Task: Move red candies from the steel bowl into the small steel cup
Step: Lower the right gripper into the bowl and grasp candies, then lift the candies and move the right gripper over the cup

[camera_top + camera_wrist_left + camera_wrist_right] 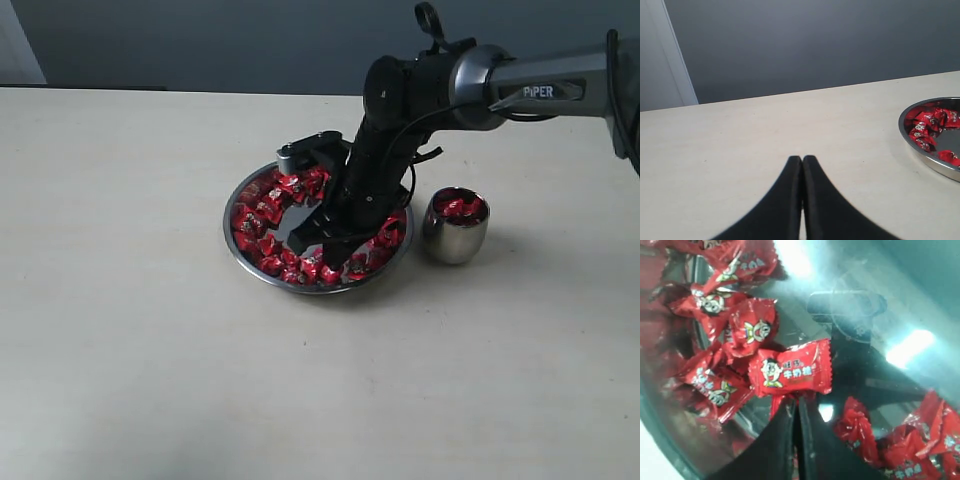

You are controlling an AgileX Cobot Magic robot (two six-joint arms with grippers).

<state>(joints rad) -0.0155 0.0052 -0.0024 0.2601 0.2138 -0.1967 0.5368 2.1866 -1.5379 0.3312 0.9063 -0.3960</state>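
Note:
Next, my right gripper releases the red candy, still down in the steel bowl, on top of the candies inside the small steel cup (459, 208).
The steel bowl (232, 232) sits mid-table with the red candies (265, 210) ringed round its floor. My right gripper (325, 240) reaches down to the bowl's front side. In the right wrist view its jaws (797, 400) are pressed together on the wrapper edge of one red candy (792, 369), with more candies (747, 327) lying around on the shiny bowl floor (805, 295). The small steel cup (456, 240) stands just right of the bowl and holds a few red candies (460, 207). My left gripper (802, 159) is shut and empty over bare table, left of the bowl (932, 162).
The pale tabletop (140, 330) stretches around the bowl and cup. A grey wall (805, 45) runs behind the table's far edge. The right arm (520, 90) comes in from the upper right, above the cup.

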